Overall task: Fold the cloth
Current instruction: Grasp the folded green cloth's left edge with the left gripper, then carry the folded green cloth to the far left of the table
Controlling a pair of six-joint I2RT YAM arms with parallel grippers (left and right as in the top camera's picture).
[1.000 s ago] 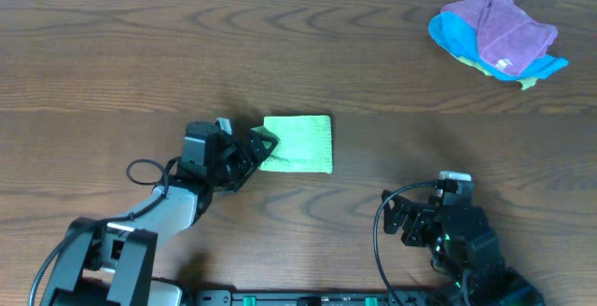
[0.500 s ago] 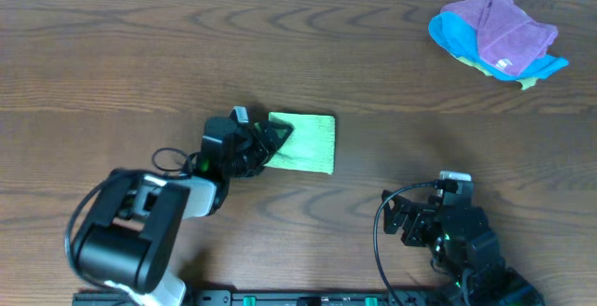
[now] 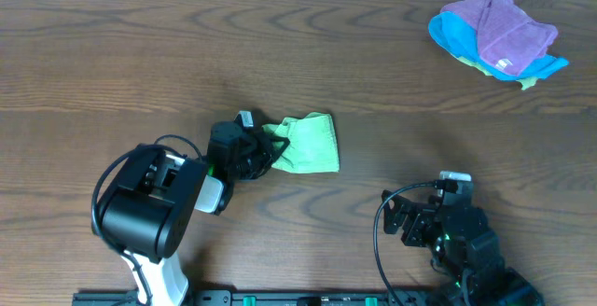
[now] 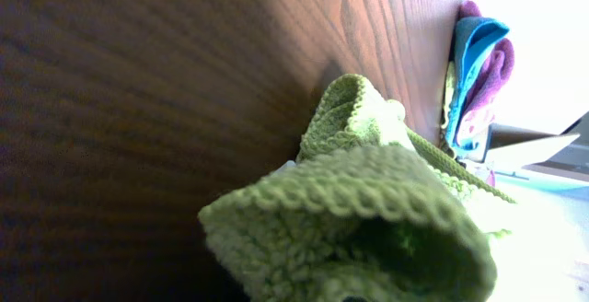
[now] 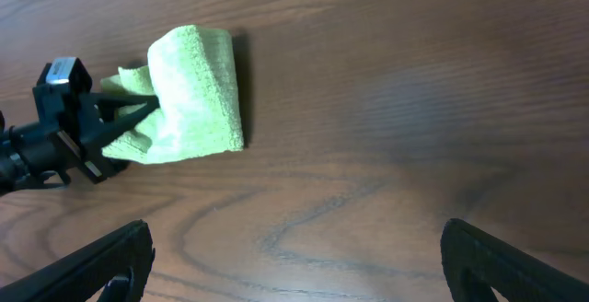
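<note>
Next, my left gripper releases the lime-green cloth on the bare wood (image 3: 195,57) between itself and the far edge of the table.
The cloth (image 3: 311,143) is a small lime-green terry square lying mid-table, its left edge bunched and raised. My left gripper (image 3: 267,147) is shut on that left edge. In the left wrist view the cloth (image 4: 368,219) fills the lower middle and hides the fingers. From the right wrist view the cloth (image 5: 195,95) lies at the upper left with the left gripper (image 5: 115,122) pinching its side. My right gripper (image 5: 299,265) is open above bare wood, well to the right of the cloth, and holds nothing; in the overhead view the right gripper (image 3: 410,220) sits near the front edge.
A heap of purple and bright blue cloths (image 3: 499,35) lies at the far right corner, and this heap (image 4: 479,72) also shows in the left wrist view. A black cable (image 3: 384,241) loops beside the right arm. Brown wooden table (image 3: 140,54) all around.
My left gripper slid right onto the cloth's left edge and went from open to shut on it. That edge is now crumpled and lifted. The right arm has not moved.
</note>
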